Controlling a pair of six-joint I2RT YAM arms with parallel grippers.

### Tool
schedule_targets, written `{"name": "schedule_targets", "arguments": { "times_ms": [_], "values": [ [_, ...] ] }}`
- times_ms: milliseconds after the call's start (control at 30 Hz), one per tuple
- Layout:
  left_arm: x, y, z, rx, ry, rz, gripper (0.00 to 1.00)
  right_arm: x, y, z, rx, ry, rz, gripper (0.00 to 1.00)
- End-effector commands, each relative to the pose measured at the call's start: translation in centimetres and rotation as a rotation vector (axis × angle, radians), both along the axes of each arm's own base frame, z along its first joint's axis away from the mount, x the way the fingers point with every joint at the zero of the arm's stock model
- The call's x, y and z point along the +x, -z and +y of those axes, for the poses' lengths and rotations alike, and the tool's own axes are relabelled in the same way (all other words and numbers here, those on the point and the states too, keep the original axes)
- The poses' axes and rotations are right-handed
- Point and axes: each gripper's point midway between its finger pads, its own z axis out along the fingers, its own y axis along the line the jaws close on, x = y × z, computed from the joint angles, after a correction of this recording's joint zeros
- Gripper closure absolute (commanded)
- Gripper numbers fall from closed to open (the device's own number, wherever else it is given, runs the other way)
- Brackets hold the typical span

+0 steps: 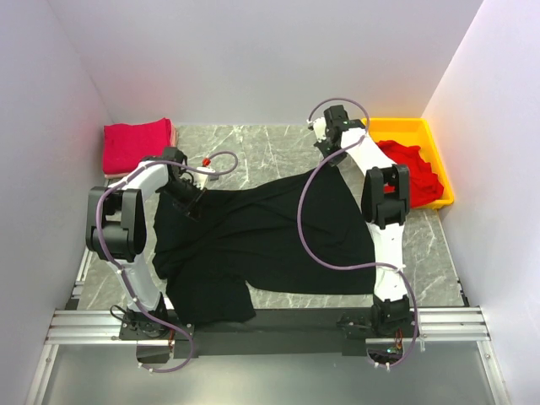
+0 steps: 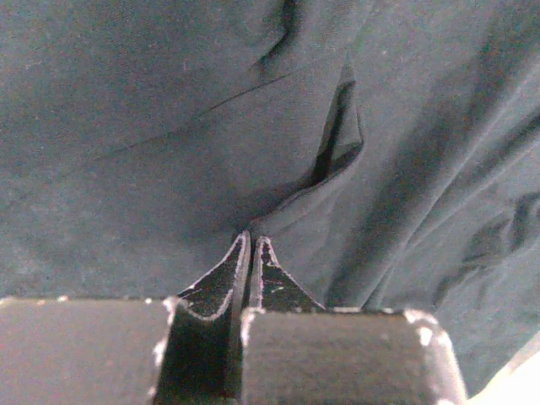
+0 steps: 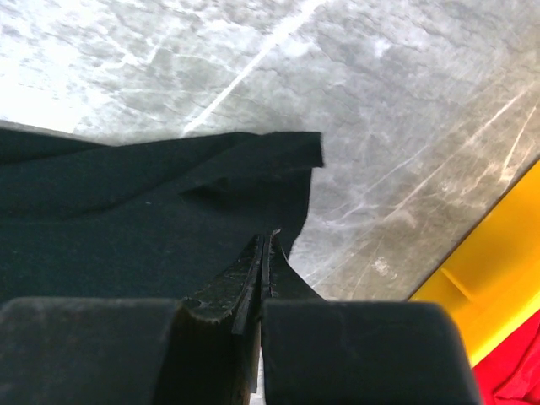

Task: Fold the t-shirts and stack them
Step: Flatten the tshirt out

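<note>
Next, I grip nearer the t-shirt's fold [image 3: 224, 184] with my right gripper and pull the corner flat toward the yellow tray, because the black t-shirt's corner is folded over itself.
A black t-shirt [image 1: 253, 240] lies spread and rumpled across the marble table, its lower part hanging over the near edge. My left gripper [image 1: 187, 202] is at the shirt's far left part, its jaws shut with cloth pinched at the tips [image 2: 251, 239]; creases in the black t-shirt [image 2: 396, 169] run to them. My right gripper [image 1: 334, 162] is at the far right corner, shut [image 3: 268, 236] on the edge of the black t-shirt [image 3: 126, 219]. A folded red t-shirt [image 1: 135, 145] sits at the far left. Another red t-shirt [image 1: 415, 170] lies crumpled in the tray.
A yellow tray [image 1: 403, 126] stands at the far right, its wall [image 3: 498, 287] close beside my right gripper. White walls close in the table on three sides. Bare marble [image 1: 261, 148] shows beyond the black shirt.
</note>
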Motion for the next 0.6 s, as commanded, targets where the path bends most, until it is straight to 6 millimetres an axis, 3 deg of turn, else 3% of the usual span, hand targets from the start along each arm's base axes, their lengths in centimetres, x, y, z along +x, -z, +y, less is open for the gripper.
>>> {"name": "schedule_targets", "arguments": {
  "times_ms": [0, 67, 200, 300, 367, 400, 433, 500, 567],
  "values": [
    [1.4, -3.1, -0.2, -0.008, 0.015, -0.098, 0.99, 0.6, -2.9, -1.2, 0.03, 0.031, -0.058, 1.0],
    [1.8, -4.0, -0.2, -0.012, 0.014, -0.12, 0.99, 0.4, -3.5, -2.3, 0.035, 0.057, -0.063, 1.0],
    [5.0, -7.3, -0.1, 0.003, -0.012, -0.226, 0.99, -0.3, -4.1, -4.0, 0.047, 0.112, -0.067, 1.0],
    [6.9, -8.9, -0.2, 0.004, -0.019, -0.268, 0.99, -0.8, -4.4, -4.1, 0.088, 0.105, -0.065, 1.0],
    [7.5, -8.8, -0.3, 0.001, -0.018, -0.259, 0.99, -0.5, -4.4, -3.7, 0.104, 0.096, -0.069, 1.0],
    [7.7, -9.0, -0.3, -0.002, -0.02, -0.257, 0.99, -0.4, -3.6, -3.3, 0.106, 0.089, -0.046, 0.97],
    [7.8, -8.9, -0.4, -0.002, -0.018, -0.255, 0.99, 0.7, -4.7, -3.0, 0.113, 0.089, -0.081, 0.81],
    [7.8, -8.5, -0.4, 0.001, -0.015, -0.248, 0.99, 1.6, -3.6, -2.4, 0.105, 0.097, -0.077, 0.69],
    [7.9, -8.4, -0.2, 0.005, -0.017, -0.252, 0.99, 2.8, -4.1, -1.5, 0.101, 0.084, -0.102, 0.59]
  ]
}}
